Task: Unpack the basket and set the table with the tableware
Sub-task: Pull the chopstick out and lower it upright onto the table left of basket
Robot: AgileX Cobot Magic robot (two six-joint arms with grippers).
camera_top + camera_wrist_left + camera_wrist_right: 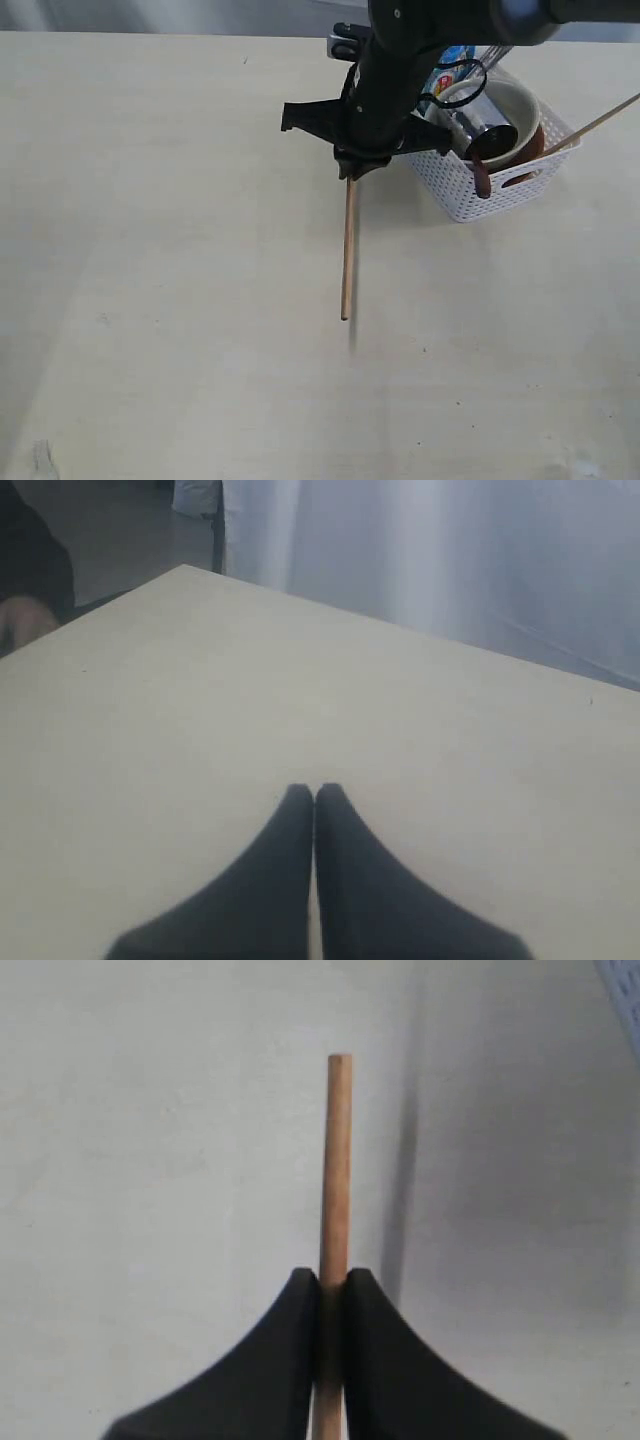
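The wooden chopstick will go down from my right gripper onto the bare table (367, 255), along its thin shadow and next to the white basket.
My right gripper (352, 170) is shut on a wooden chopstick (347, 250), which is held about level above the table (150, 250) left of the basket, pointing to the front; a thin shadow lies just past its free end. The right wrist view shows the chopstick (337, 1160) pinched between the black fingers (290, 1360). The white basket (470, 190) stands at the back right. It holds a steel cup (480, 125), a cream bowl (525, 100), a brown plate (528, 150), a reddish-brown spoon (482, 180) and a second chopstick (600, 120). My left gripper (315, 792) is shut on nothing above bare tabletop.
A blue snack bag (448, 70) sticks up at the back of the basket, behind my right arm (400, 60). The table's far edge (400, 630) meets a pale curtain in the left wrist view.
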